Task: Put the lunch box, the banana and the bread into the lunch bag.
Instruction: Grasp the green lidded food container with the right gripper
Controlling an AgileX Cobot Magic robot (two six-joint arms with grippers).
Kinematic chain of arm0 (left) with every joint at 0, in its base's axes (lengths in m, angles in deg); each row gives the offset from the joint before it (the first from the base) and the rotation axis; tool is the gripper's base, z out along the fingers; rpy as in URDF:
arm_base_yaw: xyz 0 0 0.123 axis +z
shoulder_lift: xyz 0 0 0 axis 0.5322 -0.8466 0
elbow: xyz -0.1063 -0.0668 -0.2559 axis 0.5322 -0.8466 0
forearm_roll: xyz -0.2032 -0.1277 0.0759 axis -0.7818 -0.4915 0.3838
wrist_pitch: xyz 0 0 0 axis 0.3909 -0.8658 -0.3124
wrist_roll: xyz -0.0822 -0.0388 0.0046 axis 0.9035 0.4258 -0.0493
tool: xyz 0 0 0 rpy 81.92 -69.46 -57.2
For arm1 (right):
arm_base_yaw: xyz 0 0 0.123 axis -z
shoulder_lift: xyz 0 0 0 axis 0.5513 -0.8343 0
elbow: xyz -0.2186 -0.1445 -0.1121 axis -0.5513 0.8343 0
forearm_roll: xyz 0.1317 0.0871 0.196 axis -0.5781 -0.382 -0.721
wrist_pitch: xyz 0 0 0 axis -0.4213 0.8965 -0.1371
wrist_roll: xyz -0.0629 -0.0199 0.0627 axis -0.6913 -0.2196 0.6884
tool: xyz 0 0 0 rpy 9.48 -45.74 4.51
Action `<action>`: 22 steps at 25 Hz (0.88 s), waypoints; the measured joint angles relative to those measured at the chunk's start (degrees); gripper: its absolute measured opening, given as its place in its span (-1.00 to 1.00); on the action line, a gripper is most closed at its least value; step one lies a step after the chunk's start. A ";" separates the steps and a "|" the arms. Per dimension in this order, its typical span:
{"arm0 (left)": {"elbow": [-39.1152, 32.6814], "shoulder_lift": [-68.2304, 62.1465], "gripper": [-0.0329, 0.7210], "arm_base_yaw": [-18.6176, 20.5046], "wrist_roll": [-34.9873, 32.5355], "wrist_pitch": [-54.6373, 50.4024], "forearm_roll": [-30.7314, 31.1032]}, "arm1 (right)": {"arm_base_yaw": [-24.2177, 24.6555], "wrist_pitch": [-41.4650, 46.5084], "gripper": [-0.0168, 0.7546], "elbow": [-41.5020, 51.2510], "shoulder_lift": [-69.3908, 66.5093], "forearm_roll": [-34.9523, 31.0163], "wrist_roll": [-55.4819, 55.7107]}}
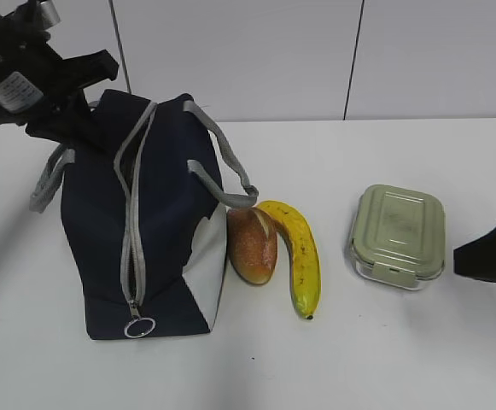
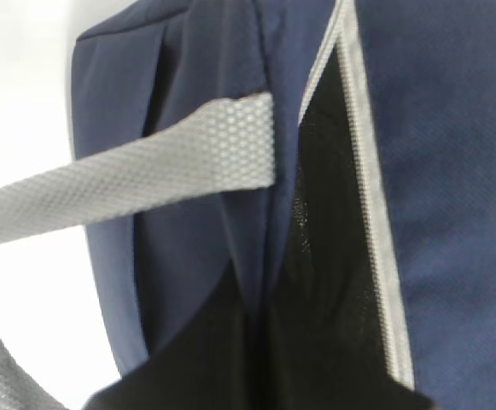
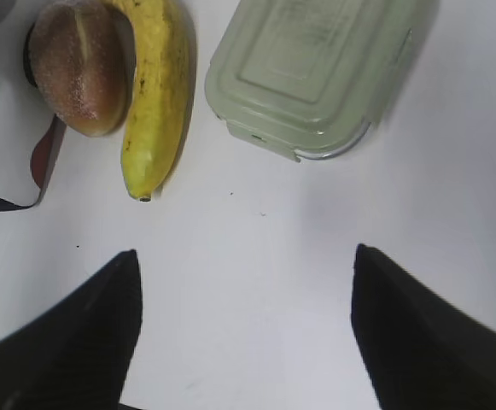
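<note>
Next, my right gripper grips the side of the lunch box [image 1: 440, 241] [image 3: 395, 75] that faces away from the banana.
The navy lunch bag [image 1: 166, 213] stands at the left with its grey zipper [image 1: 132, 239] partly parted and the ring pull [image 1: 139, 327] at the front bottom. My left gripper [image 1: 81, 115] is shut on a fold of the lunch bag's fabric [image 2: 452, 171] at its top rear edge; in the left wrist view its dark fingers [image 2: 188, 359] pinch the cloth beside the zipper gap [image 2: 333, 213]. The bread [image 1: 252, 246] lies against the bag, and the banana [image 1: 301, 256] curves around it. The lunch box [image 1: 399, 235] sits further right. My right gripper [image 3: 245, 252] hovers open and empty, short of the lunch box [image 3: 307, 68].
A grey strap handle [image 2: 145, 175] hangs across the bag's side, and another handle [image 1: 230, 171] loops over toward the bread. The white table [image 1: 358, 359] stretches in front of the objects. A white panelled wall [image 1: 273, 51] stands behind.
</note>
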 joint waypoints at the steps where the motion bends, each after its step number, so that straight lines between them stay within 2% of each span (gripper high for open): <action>1: 0.00 0.00 -0.92 0.00 0.00 0.00 0.00 | 0.00 -0.13 0.50 -0.81 -2.66 -1.14 -1.69; 5: 0.00 0.00 -0.92 0.00 0.00 0.00 0.00 | 2.30 0.13 0.50 -4.71 -12.04 -6.60 -7.33; 10: 0.00 0.00 -0.92 0.00 0.00 0.00 0.00 | 10.42 5.33 0.50 -9.74 -20.68 -17.92 -17.90; 13: 0.00 0.00 -0.92 0.00 0.00 0.00 0.00 | 15.36 10.66 0.50 -12.73 -25.33 -22.24 -21.83; 17: 0.00 0.00 -0.92 0.00 0.00 0.00 0.05 | 18.57 15.71 0.50 -16.09 -31.69 -25.40 -25.07; 22: 0.00 0.00 -0.92 0.00 0.00 0.00 0.04 | 19.11 18.63 0.50 -20.23 -39.49 -25.75 -25.92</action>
